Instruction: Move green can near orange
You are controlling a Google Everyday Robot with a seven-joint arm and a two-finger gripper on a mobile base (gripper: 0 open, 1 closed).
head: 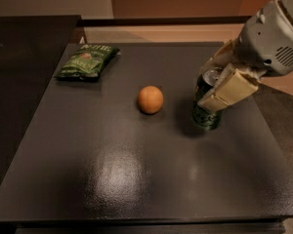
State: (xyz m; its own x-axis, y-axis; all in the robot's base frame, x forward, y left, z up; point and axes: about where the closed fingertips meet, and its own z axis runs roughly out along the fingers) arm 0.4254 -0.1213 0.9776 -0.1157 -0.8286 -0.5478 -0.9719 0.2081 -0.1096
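Observation:
Next, I set the green can on the dark table (pixel 181 114) beside the orange, on the side facing my gripper.
The green can (pixel 205 115) is held upright above the dark table (pixel 112 174), right of centre, its silver top showing between the fingers. My gripper (pixel 214 83) reaches in from the upper right and is shut on the green can, one beige finger (pixel 227 89) across its near side. The orange (pixel 150 99) lies on the table a short way to the left of the can, apart from it.
A flat green chip bag (pixel 87 61) lies at the table's back left. The table's right edge runs just beyond the can; a tan floor shows past it. A dark counter stands at the far left.

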